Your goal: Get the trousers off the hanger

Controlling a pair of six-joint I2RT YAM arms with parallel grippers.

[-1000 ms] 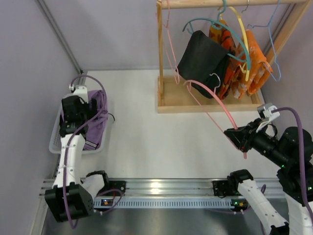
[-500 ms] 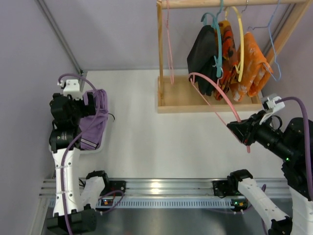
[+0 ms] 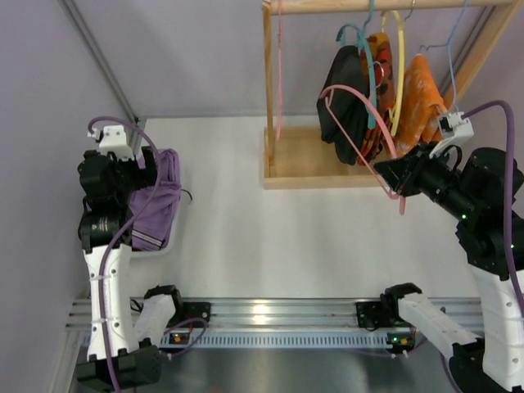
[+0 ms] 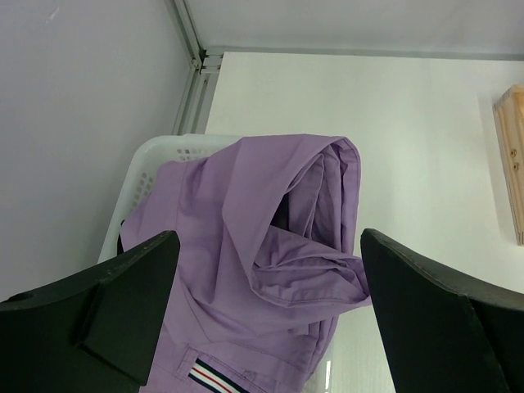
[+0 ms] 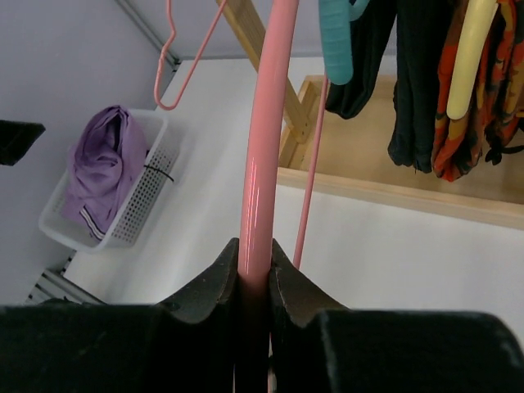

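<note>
The bare pink hanger, now raised in front of the wooden rack, will be let go by my right gripper on the wooden rack's rail [image 3: 277, 75] [image 5: 195, 53], beside the other thin pink hanger.
The purple trousers [image 3: 155, 201] lie bunched in a white basket [image 4: 155, 155] at the table's left, off any hanger. They also show in the left wrist view [image 4: 278, 246] and the right wrist view [image 5: 102, 168]. My left gripper [image 3: 135, 164] hovers above them, open and empty [image 4: 268, 241]. My right gripper [image 3: 391, 176] is shut on one arm of a bare pink hanger [image 3: 360, 115]. It holds the hanger raised in front of the wooden rack, its far end by the black garment. The pink arm runs up from between the pads [image 5: 264, 123].
A wooden rack [image 3: 268, 98] stands at the back right. A black garment on a teal hanger [image 3: 344, 106] and orange patterned garments [image 3: 417, 98] hang from its rail. Another thin pink hanger [image 3: 278, 82] hangs near the left post. The left wall is close to the basket.
My right gripper has carried the pink hanger up and back toward the rack. The black garment has swung back to hang straight. My left gripper has risen above the basket.
</note>
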